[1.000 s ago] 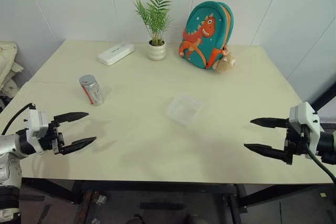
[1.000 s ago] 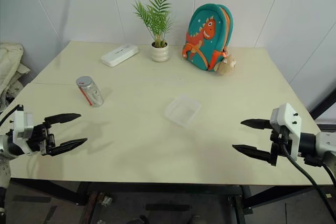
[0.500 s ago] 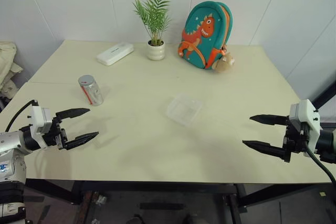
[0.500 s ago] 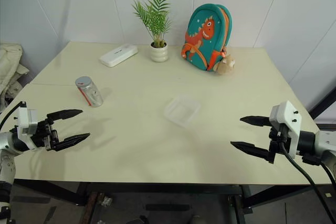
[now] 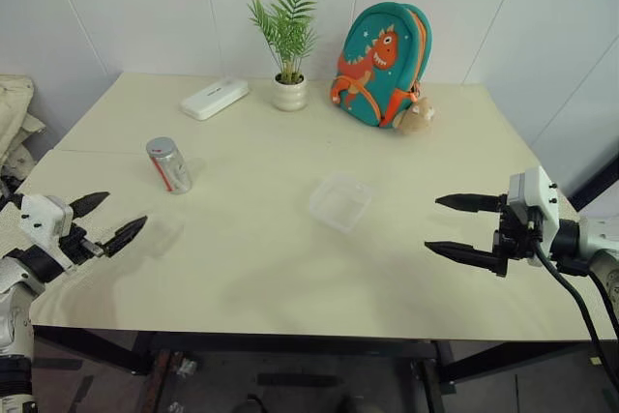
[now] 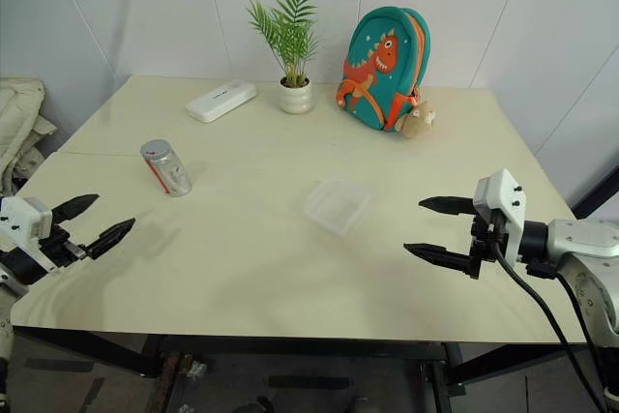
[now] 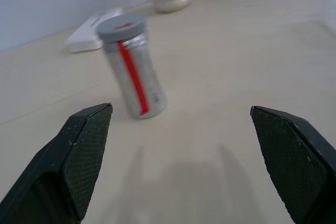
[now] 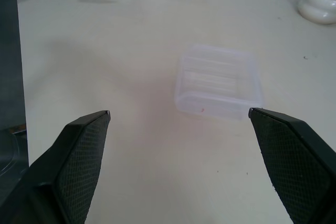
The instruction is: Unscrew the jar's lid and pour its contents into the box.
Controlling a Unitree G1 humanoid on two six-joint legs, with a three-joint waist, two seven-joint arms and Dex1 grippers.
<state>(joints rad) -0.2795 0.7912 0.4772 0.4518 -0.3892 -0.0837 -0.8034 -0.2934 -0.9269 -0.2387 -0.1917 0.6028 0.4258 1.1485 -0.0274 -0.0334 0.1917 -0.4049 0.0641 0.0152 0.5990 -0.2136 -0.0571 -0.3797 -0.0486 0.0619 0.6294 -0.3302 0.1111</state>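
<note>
My left gripper is to close on the middle of the body (image 5: 171, 170) (image 7: 135, 73) of the silvery jar, so that its grey lid stays free to be unscrewed.
The silvery jar (image 5: 169, 165) with a red stripe stands upright on the left part of the table, its grey lid (image 5: 160, 147) on top. Its contents are hidden. The clear square box (image 5: 340, 201) lies near the table's middle. My left gripper (image 5: 122, 212) hovers open at the table's left side, pointing toward the jar (image 7: 135, 74), well short of it. My right gripper (image 5: 432, 223) stands open at the right, pointing toward the box (image 8: 218, 81), with a gap between them. Both grippers hold nothing.
At the back stand a white plant pot (image 5: 288, 93) with a palm, a flat white case (image 5: 214, 98) and a teal dinosaur backpack (image 5: 380, 63) with a small plush toy (image 5: 416, 116). The table's front edge (image 5: 290, 334) runs well in front of both grippers.
My left gripper has swung outward to the left side and turned to face the jar. My right gripper has shifted left toward the box. Both stay open.
</note>
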